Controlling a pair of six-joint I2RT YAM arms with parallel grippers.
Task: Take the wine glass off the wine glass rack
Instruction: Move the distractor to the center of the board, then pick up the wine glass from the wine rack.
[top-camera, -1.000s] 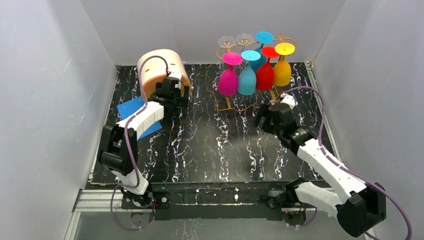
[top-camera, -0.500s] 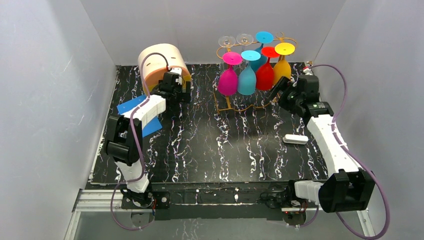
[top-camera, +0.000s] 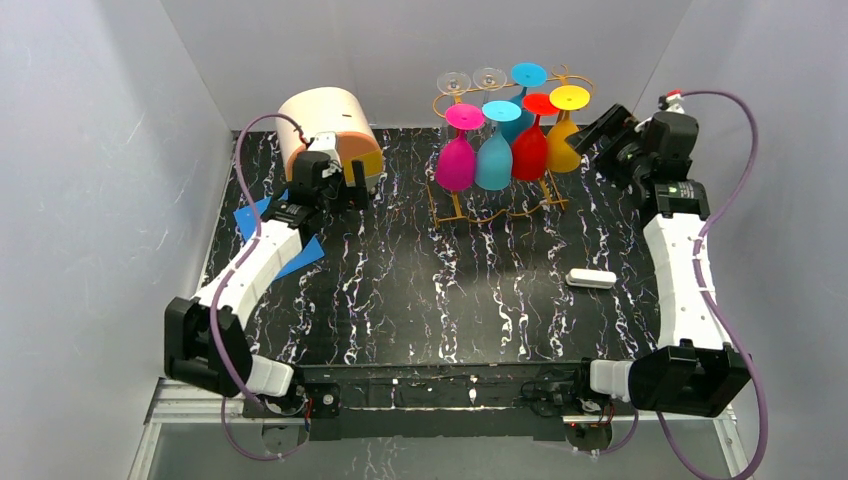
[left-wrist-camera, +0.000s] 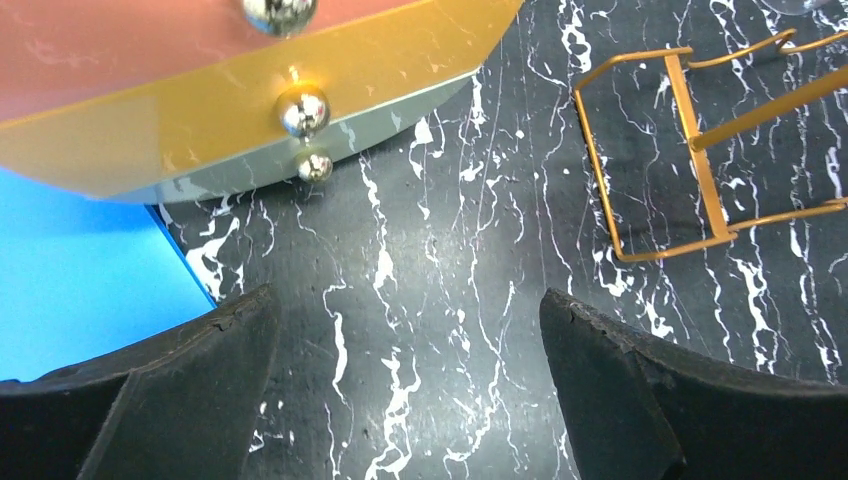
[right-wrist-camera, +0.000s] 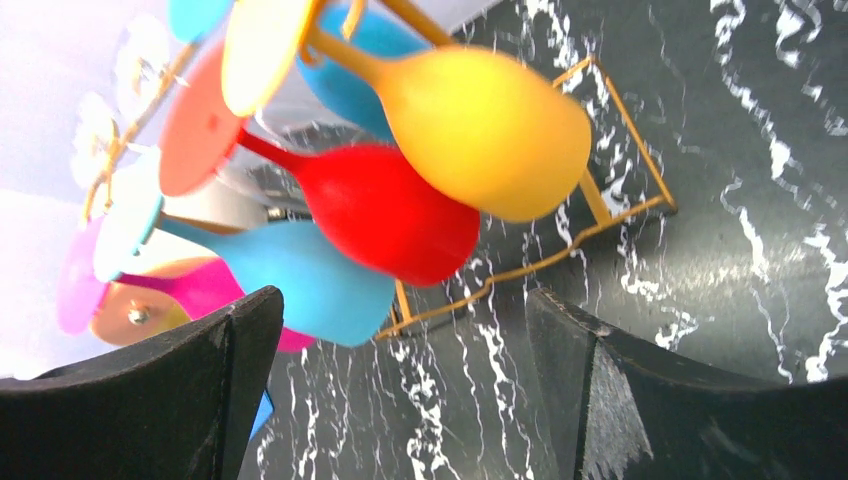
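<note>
The edge of the yellow glass's foot (top-camera: 587, 97) (right-wrist-camera: 306, 20), on the side away from the red glass, is the next spot my right gripper needs to go to and close on.
The golden wire wine glass rack (top-camera: 447, 208) stands at the back middle of the table, with several coloured glasses hanging upside down: pink (top-camera: 456, 162), light blue (top-camera: 493, 160), red (top-camera: 530, 150), yellow (top-camera: 564, 145) and a teal one behind. Two clear glass feet (top-camera: 471, 80) sit at its top left. My right gripper (top-camera: 601, 134) is open, raised just right of the yellow glass (right-wrist-camera: 485, 125), holding nothing. My left gripper (top-camera: 345, 183) is open and empty over the table in front of the round box, left of the rack base (left-wrist-camera: 655, 160).
A peach round box with a gold front (top-camera: 325, 125) stands back left; its gold face and metal knobs (left-wrist-camera: 302, 110) show at the top left of the left wrist view. A blue sheet (top-camera: 262, 215) lies beside it. A small white bar (top-camera: 591, 279) lies at the right. Grey walls enclose the table.
My right arm swung from the table's middle right up and back to the rack's right side; the white bar came into view on the table. My left arm drew back slightly leftward.
</note>
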